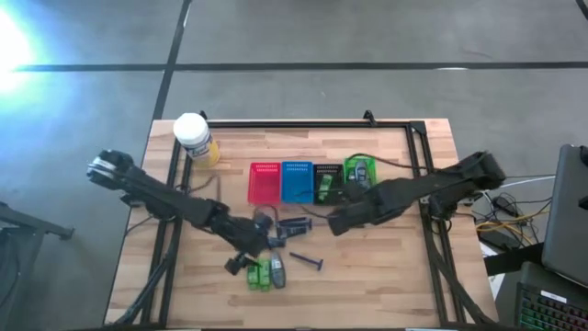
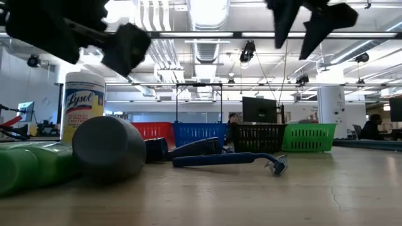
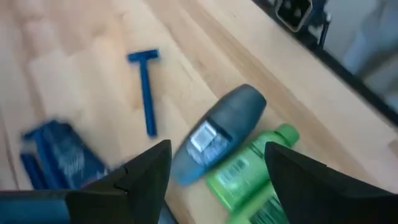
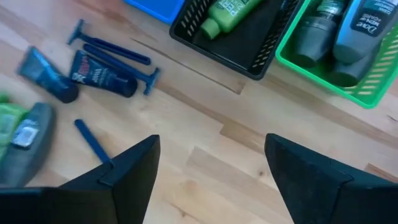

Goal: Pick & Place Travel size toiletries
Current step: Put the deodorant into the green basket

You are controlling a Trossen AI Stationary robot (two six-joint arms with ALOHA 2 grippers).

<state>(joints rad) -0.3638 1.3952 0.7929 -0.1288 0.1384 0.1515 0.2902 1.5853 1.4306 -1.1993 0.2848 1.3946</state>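
Note:
The robot's left gripper will next move to the grey bottle beside the green tubes and close around the bottle's barcode label [image 1: 277,268] [image 3: 200,142].
Loose toiletries lie on the wooden table's near middle: green tubes [image 1: 260,274], a grey bottle [image 1: 277,268], a blue razor [image 1: 308,262] and dark-blue tubes [image 1: 294,223]. My left gripper [image 1: 246,256] hovers open above the grey bottle [image 3: 217,134] and a green tube [image 3: 249,168], its fingers on either side without touching. The low view shows it well above the table [image 2: 119,44]. My right gripper [image 1: 333,222] [image 4: 211,146] is open over bare wood, near the black basket [image 4: 249,43], which holds a green tube [image 4: 227,12]. The green basket [image 4: 367,87] holds grey bottles [image 4: 336,31].
Red [image 1: 264,181], blue [image 1: 297,180], black [image 1: 328,182] and green [image 1: 360,173] baskets stand in a row at mid-table. A white-lidded yellow jar [image 1: 193,138] stands at the far left. More razors [image 4: 112,53] lie beside the dark-blue tubes [image 4: 99,74]. A black frame runs round the table.

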